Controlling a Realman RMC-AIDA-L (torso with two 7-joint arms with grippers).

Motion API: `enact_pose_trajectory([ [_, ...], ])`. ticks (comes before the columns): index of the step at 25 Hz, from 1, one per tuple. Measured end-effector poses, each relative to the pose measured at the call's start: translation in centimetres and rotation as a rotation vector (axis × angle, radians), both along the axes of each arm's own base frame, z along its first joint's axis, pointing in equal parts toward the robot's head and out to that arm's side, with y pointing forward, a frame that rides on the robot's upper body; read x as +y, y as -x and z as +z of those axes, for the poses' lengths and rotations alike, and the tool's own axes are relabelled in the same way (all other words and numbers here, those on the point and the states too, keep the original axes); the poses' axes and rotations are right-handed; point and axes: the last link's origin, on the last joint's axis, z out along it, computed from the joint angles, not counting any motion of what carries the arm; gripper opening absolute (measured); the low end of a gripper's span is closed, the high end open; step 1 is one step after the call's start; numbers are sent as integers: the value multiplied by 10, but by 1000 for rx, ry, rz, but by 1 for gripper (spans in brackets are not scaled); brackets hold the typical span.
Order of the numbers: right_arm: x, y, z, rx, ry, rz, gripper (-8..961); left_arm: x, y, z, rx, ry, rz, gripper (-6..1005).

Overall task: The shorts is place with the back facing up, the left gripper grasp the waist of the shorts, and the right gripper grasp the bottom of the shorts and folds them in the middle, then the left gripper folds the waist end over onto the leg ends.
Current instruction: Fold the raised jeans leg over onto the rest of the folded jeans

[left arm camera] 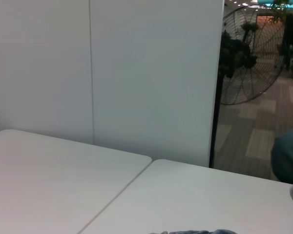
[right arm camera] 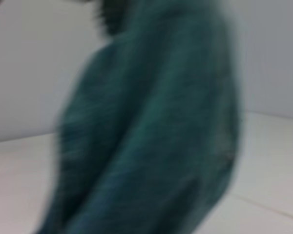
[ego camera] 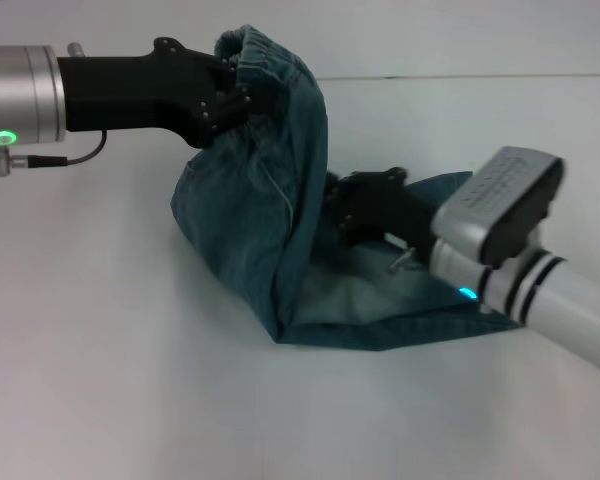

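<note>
Next, my left gripper lets go of the waist on the flat denim leg ends (ego camera: 480, 204), there under the wrist of my right gripper.
In the head view the blue denim shorts (ego camera: 270, 230) hang in a tall fold, their lower part spread on the white table (ego camera: 100, 380). My left gripper (ego camera: 235, 95) is raised at the back, shut on the gathered waist (ego camera: 255, 50). From the right, my right gripper (ego camera: 335, 205) reaches in low beside the hanging denim, above the layer lying flat. The leg hems are hidden under folds and the arm. Blurred denim (right arm camera: 151, 136) fills the right wrist view. A sliver of denim (left arm camera: 195, 232) shows in the left wrist view.
The left wrist view looks over a seam between two white tabletops (left arm camera: 122, 190) to a white partition wall (left arm camera: 136, 73) and a standing fan (left arm camera: 249, 53) beyond. My right forearm (ego camera: 540, 280) lies across the table's right side.
</note>
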Motion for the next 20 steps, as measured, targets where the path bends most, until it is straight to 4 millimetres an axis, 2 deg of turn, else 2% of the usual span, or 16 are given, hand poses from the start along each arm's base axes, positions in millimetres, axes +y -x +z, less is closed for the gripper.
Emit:
enact_pose_trajectory([
  [7,12,-30,48,116,-178,-81,-1,-6,-6,-18,-12,28,-25,106],
  [8,15,-34,57,131,-200,-90,-1,-8,-12,-30,-5,59,-46,110],
  [13,29,-47,101,216,-292,-120,-1,-3,-22,-59,18,70,-43,127],
  [20,36,-60,135,292,-429,-175,-1,3,-30,-112,136,70,-28,152],
])
